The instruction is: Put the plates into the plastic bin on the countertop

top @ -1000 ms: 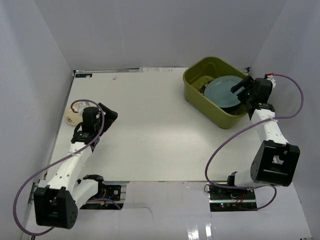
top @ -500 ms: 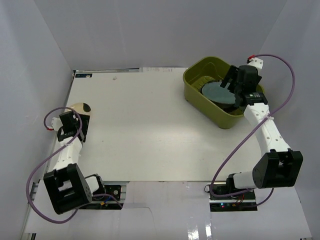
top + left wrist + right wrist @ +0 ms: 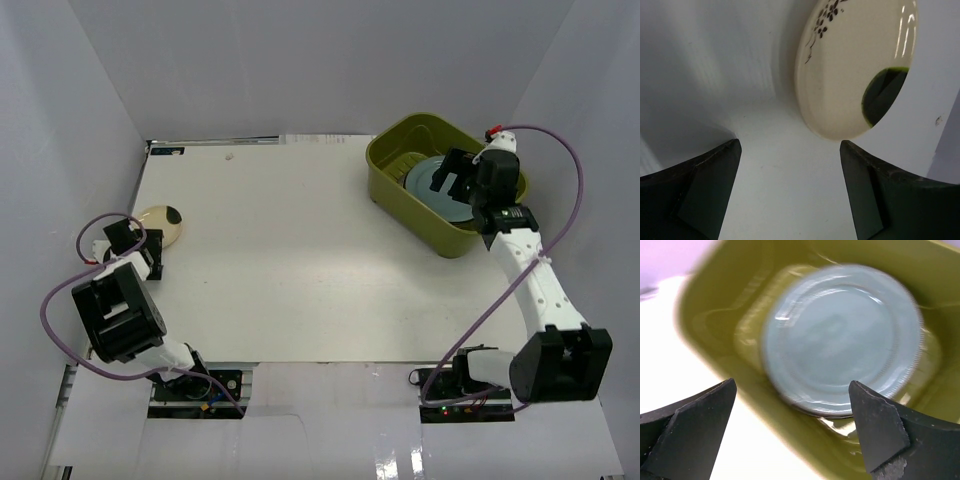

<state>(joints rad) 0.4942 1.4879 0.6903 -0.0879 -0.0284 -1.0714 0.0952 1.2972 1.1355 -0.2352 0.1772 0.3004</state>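
My left gripper should reach forward and pinch that edge [image 3: 801, 110] of the cream plate, as the plate's near edge is beyond its fingers, then pass the plate to my right gripper.
A small cream plate [image 3: 160, 222] with a dark sprig and a dark patch lies at the left edge of the white countertop [image 3: 300, 250]. In the left wrist view the cream plate [image 3: 855, 75] sits just ahead of my left gripper [image 3: 790, 200], which is open with only bare counter between its fingers. My left gripper [image 3: 140, 243] is close beside it in the top view. A plain teal plate [image 3: 842, 337] lies flat in the olive-green plastic bin [image 3: 735, 275]. My right gripper [image 3: 790, 425] hovers open above the teal plate, holding nothing.
The bin [image 3: 420, 122] stands at the back right of the counter, with my right gripper [image 3: 452, 180] over its inside. White walls close in on the left, back and right. Both arms' purple cables loop beside them.
The left arm has pulled back to the left edge, uncovering the cream plate. The right gripper has moved from the bin's right rim to over the teal plate, which now lies flat.
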